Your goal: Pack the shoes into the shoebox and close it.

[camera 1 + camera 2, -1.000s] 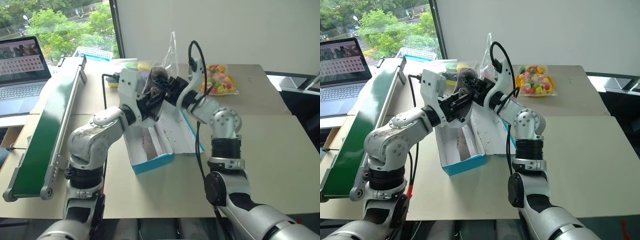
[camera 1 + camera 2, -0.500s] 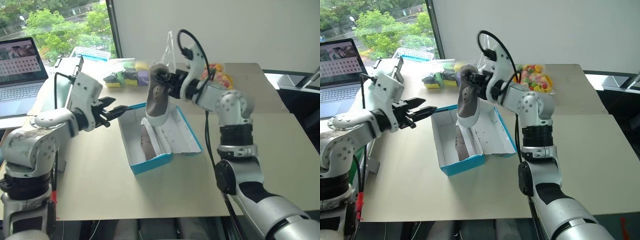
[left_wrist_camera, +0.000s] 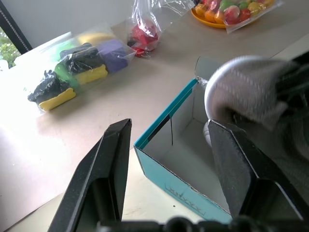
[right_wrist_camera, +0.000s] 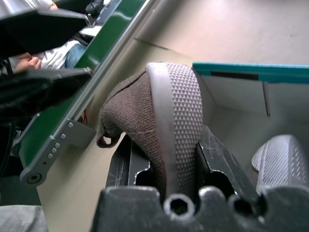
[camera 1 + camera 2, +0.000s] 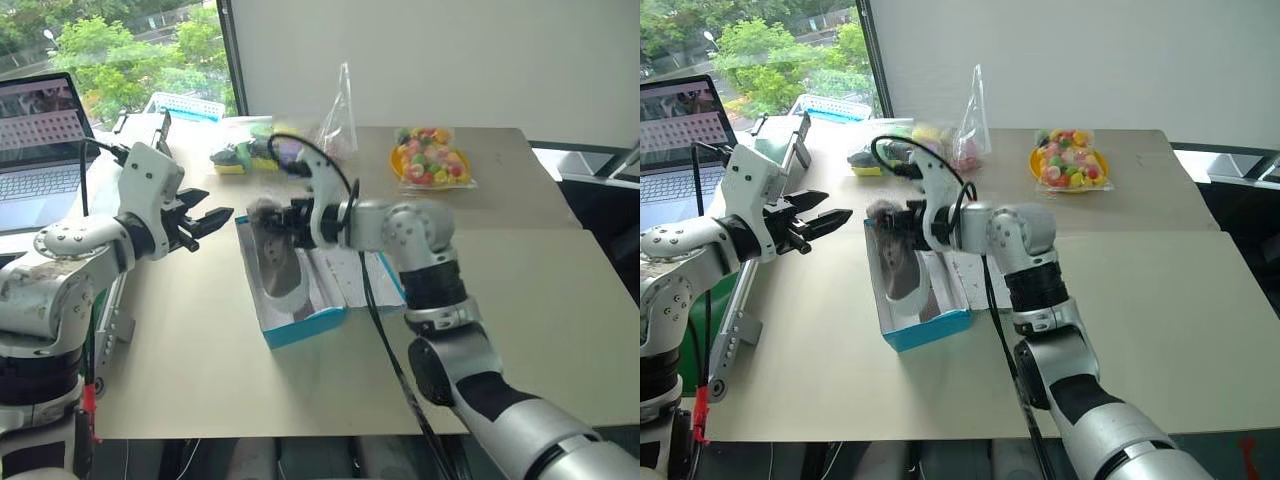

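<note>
My right gripper is to release the grey-beige shoe inside the blue shoebox (image 5: pixel 273 288), between the second shoe and the side toward the conveyor.
The blue shoebox (image 5: pixel 305 328) stands open mid-table, its white-lined lid (image 5: pixel 368 272) lying flat to the right. My right gripper (image 5: pixel 285 220) is shut on the heel of a grey-beige shoe (image 5: pixel 272 262), which hangs tilted, toe down, inside the box's left half. In the right wrist view the fingers (image 4: pixel 212 157) clamp that shoe (image 4: pixel 178 106), and the second shoe's sole (image 4: pixel 277 157) lies in the box beside it. My left gripper (image 5: pixel 207 220) hovers open to the left of the box, apart from it; its fingers (image 3: pixel 108 164) frame the box corner (image 3: pixel 166 162).
A green conveyor (image 5: pixel 735 300) runs along the table's left side, with a laptop (image 5: pixel 40 150) beyond it. Bagged toys (image 5: pixel 245 152), a clear bag (image 5: pixel 338 115) and a plate of wrapped fruit (image 5: pixel 430 158) sit at the back. A person's hand (image 4: pixel 24 60) shows past the conveyor.
My left gripper let go of the shoe, opened and swung left, then held still. My right gripper tipped the shoe over and lowered it into the box.
</note>
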